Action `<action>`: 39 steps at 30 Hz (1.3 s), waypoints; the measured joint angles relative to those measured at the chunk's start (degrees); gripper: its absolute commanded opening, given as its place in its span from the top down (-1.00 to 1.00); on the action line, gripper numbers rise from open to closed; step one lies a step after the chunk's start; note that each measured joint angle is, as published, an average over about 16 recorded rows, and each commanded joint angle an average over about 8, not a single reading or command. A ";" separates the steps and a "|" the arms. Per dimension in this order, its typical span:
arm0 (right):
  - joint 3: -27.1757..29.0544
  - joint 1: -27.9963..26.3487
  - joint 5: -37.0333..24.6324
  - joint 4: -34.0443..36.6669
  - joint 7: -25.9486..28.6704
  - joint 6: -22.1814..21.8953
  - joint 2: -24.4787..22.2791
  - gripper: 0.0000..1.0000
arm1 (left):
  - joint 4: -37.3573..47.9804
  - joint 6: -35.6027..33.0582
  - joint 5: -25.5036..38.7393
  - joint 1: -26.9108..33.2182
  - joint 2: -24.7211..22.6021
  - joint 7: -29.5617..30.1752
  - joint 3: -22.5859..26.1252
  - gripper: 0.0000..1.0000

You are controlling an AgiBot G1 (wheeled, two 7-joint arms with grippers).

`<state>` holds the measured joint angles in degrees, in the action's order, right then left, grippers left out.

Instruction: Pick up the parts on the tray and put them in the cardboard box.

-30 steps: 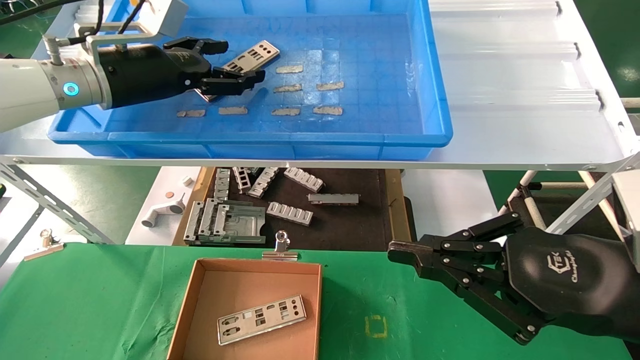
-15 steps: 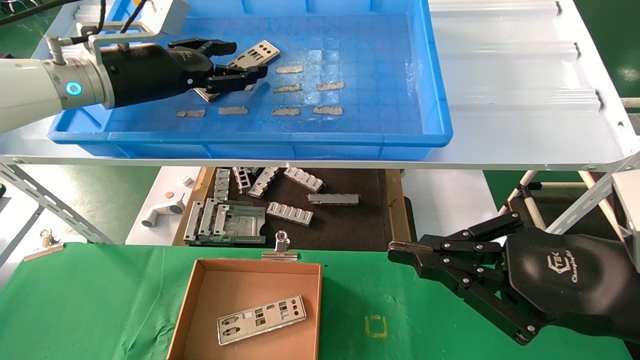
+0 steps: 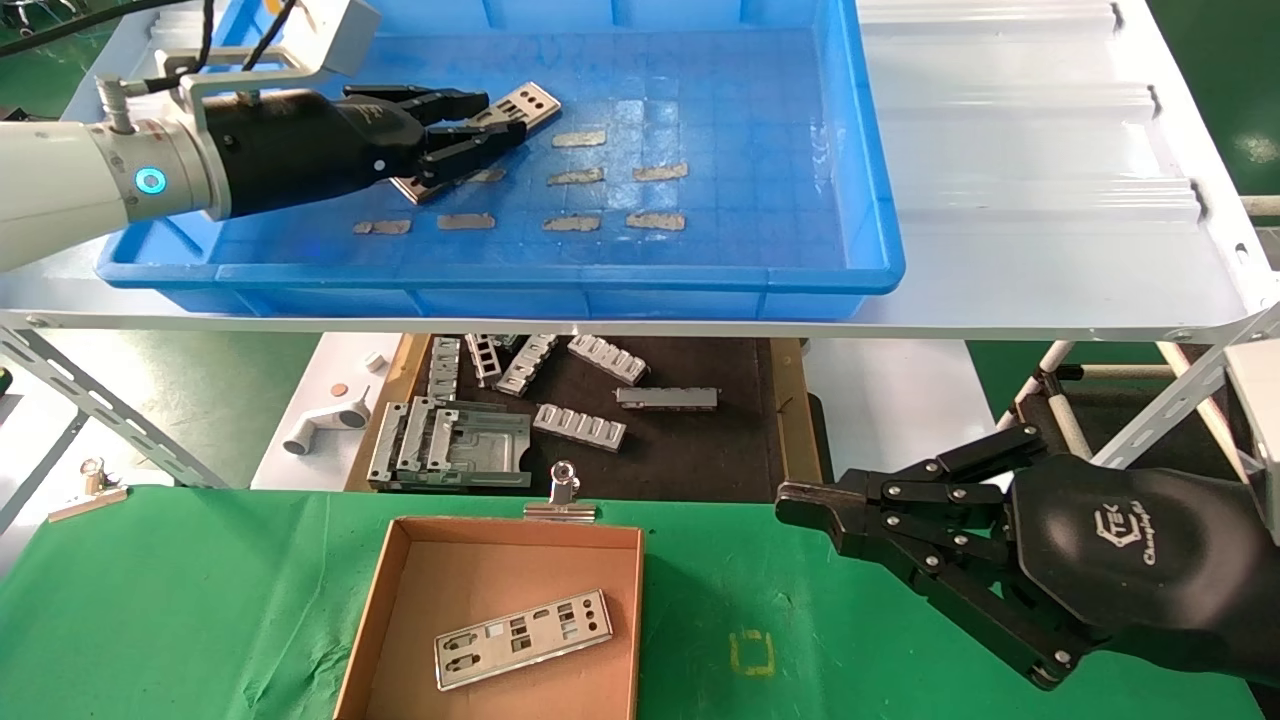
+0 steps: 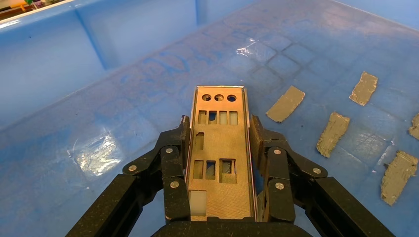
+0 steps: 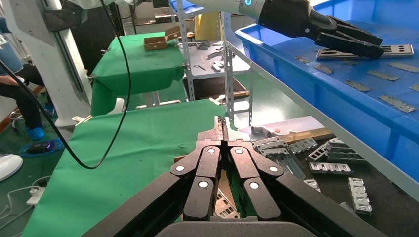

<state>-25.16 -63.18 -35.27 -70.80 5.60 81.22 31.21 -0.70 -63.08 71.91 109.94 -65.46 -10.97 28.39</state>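
Note:
The top part has another part under it, showing through its cutouts, so the left gripper should open and take only the top part's long edges (image 4: 246, 109).
One part (image 3: 530, 101), a thin silvery plate with cutouts, lies in the blue tray (image 3: 500, 276) on the upper shelf. My left gripper (image 3: 497, 118) reaches into the tray from the left and is shut on this part's long edges. In the left wrist view the part (image 4: 219, 163) sits between both fingers (image 4: 177, 163) of the left gripper (image 4: 220, 124) over the tray floor (image 4: 123, 98). Another part (image 3: 522, 637) lies flat inside the cardboard box (image 3: 410, 590) on the green cloth. My right gripper (image 3: 790, 505) (image 5: 224, 123) hangs shut and empty to the right of the box.
Tan tape strips (image 3: 572, 222) dot the tray floor. Chunky grey ribbed pieces (image 3: 580, 425) lie on a dark brown-rimmed mat (image 3: 700, 450) below the shelf. A silver binder clip (image 3: 563, 496) sits on the green cloth's far edge, just behind the box. A white bracket (image 3: 325, 425) lies left of the mat.
The left gripper's fingers have closed from open onto the plate in the tray, and the hand has edged forward along it. The right arm has not moved.

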 measured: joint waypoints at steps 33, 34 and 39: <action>0.00 0.00 0.00 0.00 0.00 0.00 0.00 1.00 | 0.53 3.06 -0.51 0.38 -0.73 -2.20 -0.37 -1.00; 0.00 0.00 0.00 0.00 0.00 0.00 0.00 1.00 | 0.51 3.14 -0.56 0.38 -0.75 -2.25 -0.40 -1.00; 0.00 0.00 0.00 0.00 0.00 0.00 0.00 1.00 | 0.50 3.19 -0.76 0.35 -0.76 -2.42 -0.55 -1.00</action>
<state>-25.16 -63.18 -35.27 -70.80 5.60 81.22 31.21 -0.20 -59.89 71.15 110.29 -66.22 -13.39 27.85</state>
